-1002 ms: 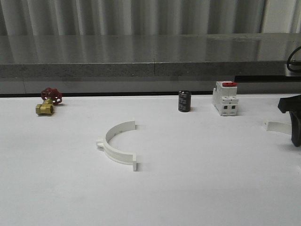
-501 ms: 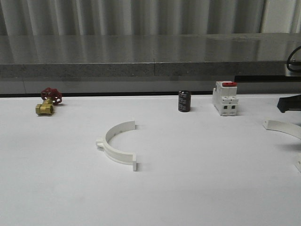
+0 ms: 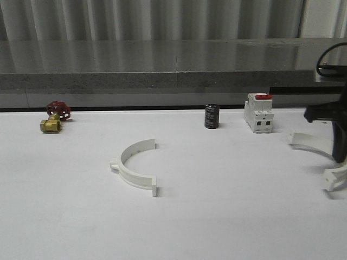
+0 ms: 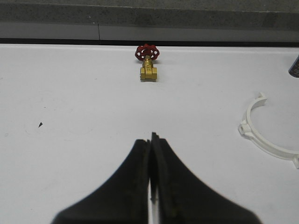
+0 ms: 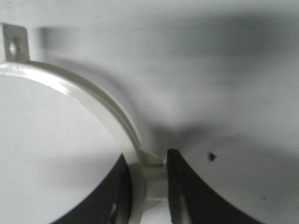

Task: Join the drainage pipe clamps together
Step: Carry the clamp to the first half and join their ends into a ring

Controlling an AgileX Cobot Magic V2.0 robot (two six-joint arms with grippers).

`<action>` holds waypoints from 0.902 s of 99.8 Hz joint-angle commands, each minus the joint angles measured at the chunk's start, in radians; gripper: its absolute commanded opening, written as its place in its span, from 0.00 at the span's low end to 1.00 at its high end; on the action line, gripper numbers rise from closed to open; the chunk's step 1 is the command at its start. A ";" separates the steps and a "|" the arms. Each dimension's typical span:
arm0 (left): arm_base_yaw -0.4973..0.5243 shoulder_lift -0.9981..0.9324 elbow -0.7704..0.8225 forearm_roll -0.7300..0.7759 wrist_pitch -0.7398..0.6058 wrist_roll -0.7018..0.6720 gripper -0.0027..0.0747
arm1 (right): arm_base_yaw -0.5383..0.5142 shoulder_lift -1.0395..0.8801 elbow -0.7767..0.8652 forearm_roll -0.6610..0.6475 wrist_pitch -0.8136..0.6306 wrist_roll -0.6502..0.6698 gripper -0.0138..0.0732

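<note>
Next, my right gripper lets go of the second clamp against the open side of the clamp [image 3: 187, 166] lying on the table's middle.
One white drainage pipe clamp [image 3: 133, 169] lies flat on the table's middle, its open side facing back right. It also shows in the left wrist view as the clamp [image 4: 263, 140]. The second clamp [image 3: 310, 142] is at the right edge, with my right gripper [image 3: 340, 157] shut on it. In the right wrist view the right gripper [image 5: 146, 157] pinches the band at the outer tab of that clamp [image 5: 91, 98]. I cannot tell if it touches the table. My left gripper [image 4: 153, 139] is shut and holds nothing, over bare table.
A brass valve with a red handwheel [image 3: 53, 119] sits at the back left. A black cylinder [image 3: 212, 116] and a white switch with a red top [image 3: 258, 113] stand at the back, the switch close to the held clamp. A grey ledge [image 3: 173, 78] borders the table behind.
The right gripper has come further into view from the right edge, and the clamp in it has shifted left. The middle clamp has not moved.
</note>
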 commanded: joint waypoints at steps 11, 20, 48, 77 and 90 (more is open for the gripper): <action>-0.010 0.002 -0.026 -0.019 -0.064 0.003 0.01 | 0.163 -0.081 -0.034 0.006 -0.014 0.154 0.32; -0.010 0.002 -0.026 -0.019 -0.064 0.003 0.01 | 0.247 -0.079 -0.053 -0.020 -0.020 0.241 0.32; -0.010 0.002 -0.026 -0.019 -0.064 0.003 0.01 | 0.421 -0.002 -0.216 -0.141 0.061 0.460 0.32; -0.010 0.002 -0.026 -0.019 -0.064 0.003 0.01 | 0.505 0.124 -0.361 -0.144 0.103 0.514 0.32; -0.010 0.002 -0.026 -0.019 -0.064 0.003 0.01 | 0.521 0.147 -0.381 -0.144 0.104 0.527 0.32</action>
